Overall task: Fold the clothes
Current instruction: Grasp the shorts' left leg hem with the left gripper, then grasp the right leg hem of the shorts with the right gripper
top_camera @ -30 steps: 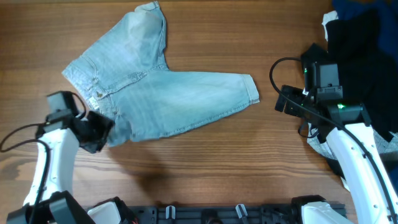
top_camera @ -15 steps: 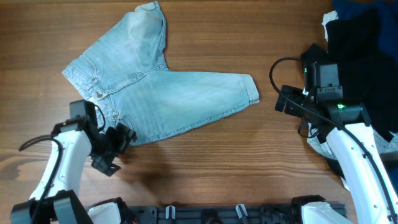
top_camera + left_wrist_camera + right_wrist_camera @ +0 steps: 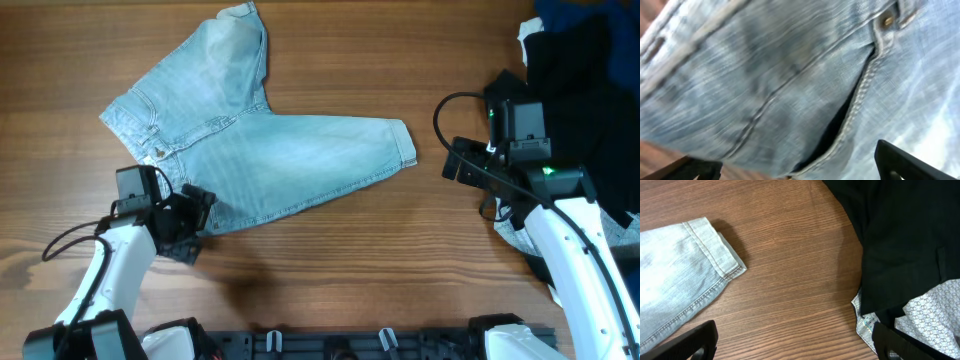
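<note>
My left gripper's fingers straddle the jeans' pocket opening, so next my left gripper shifts and pinches the waistband's corner (image 3: 655, 75) before my right gripper takes the hem.
The pale light-blue jeans (image 3: 250, 140) lie spread on the wooden table, one leg pointing up, the other to the right, waistband at the left. My left gripper (image 3: 196, 218) is open at the jeans' lower left corner; its wrist view is filled with denim, showing a pocket opening and a rivet (image 3: 850, 105), with the jaws (image 3: 790, 172) wide apart over the cloth's edge. My right gripper (image 3: 458, 162) is open and empty above bare wood, to the right of the leg's hem (image 3: 715, 250).
A black garment (image 3: 580, 90) lies at the right edge, with a dark blue cloth (image 3: 565, 12) at the top right corner and a white patterned cloth (image 3: 935, 315) under the black one. The table's front rail (image 3: 380, 340) runs along the bottom.
My left arm has moved a little right and down and is still moving, bringing its gripper onto the jeans' lower left corner. The right arm and the jeans have not moved.
</note>
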`<act>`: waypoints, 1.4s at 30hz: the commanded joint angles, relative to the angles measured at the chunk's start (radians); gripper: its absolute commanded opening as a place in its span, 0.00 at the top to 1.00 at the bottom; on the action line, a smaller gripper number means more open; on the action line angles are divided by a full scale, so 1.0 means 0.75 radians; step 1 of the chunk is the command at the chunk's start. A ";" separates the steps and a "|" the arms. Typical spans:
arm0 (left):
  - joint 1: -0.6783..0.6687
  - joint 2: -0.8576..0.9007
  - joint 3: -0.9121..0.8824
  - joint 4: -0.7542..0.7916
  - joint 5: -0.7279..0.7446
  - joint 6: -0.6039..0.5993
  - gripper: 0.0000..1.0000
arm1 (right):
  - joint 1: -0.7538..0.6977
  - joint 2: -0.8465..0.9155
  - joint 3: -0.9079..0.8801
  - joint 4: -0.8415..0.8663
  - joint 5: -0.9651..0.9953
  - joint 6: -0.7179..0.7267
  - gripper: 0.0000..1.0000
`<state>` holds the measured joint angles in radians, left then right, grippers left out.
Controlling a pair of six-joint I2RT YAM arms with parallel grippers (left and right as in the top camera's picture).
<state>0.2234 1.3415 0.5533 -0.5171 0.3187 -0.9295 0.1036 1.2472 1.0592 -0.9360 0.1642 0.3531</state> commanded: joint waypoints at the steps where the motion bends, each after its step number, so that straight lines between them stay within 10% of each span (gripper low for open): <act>1: -0.006 0.039 -0.050 0.009 -0.064 0.000 0.07 | -0.004 0.019 0.016 0.001 -0.012 -0.017 0.00; 14: -0.006 0.039 -0.052 -0.097 -0.243 -0.101 0.20 | -0.004 0.053 0.016 0.001 -0.012 -0.017 0.00; 18: -0.006 0.039 -0.052 -0.073 -0.244 -0.138 0.51 | -0.004 0.053 0.016 0.001 -0.012 -0.017 0.00; 23: -0.006 0.040 -0.052 -0.056 -0.245 -0.138 0.57 | -0.004 0.053 0.016 0.001 -0.012 -0.016 0.00; 29: -0.006 0.039 -0.052 -0.060 -0.253 -0.138 0.96 | -0.004 0.053 0.016 -0.001 -0.012 -0.017 0.00; 42: 0.170 -0.047 -0.049 -0.136 -0.332 0.014 0.96 | -0.004 0.109 -0.006 0.020 -0.204 -0.052 0.01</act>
<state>0.2810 1.3373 0.5346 -0.5980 0.1627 -0.9913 0.1036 1.2873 1.0592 -0.9348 0.1215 0.3401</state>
